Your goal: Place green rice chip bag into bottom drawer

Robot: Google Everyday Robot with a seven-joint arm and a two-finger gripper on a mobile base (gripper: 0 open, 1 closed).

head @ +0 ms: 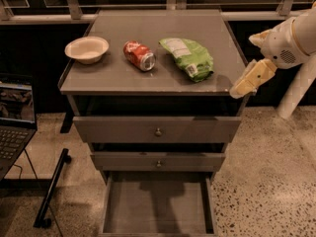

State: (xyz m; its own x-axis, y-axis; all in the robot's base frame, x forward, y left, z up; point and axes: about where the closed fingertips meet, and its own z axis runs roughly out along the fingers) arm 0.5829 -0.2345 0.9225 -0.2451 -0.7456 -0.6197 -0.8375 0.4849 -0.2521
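The robot's gripper needs to close on the near end (pixel 200 65) of the green rice chip bag, the end closest to the front edge of the cabinet top.
The green rice chip bag (pixel 187 57) lies flat on the right half of the grey cabinet top (pixel 108 75), white label panel facing up. The bottom drawer (pixel 157 206) is pulled out at floor level, a shallow grey tray with a bare floor. My gripper (pixel 247 82) hangs from the white arm at the cabinet's right edge. It is above the level of the top, to the right of the bag and apart from it, and it holds nothing.
A red soda can (pixel 139 55) lies on its side left of the bag, and a white bowl (pixel 87 49) sits at the far left. Two closed drawer fronts with knobs (pixel 158 131) are above the open drawer. A laptop (pixel 15 117) stands at left and a white post (pixel 296 90) at right.
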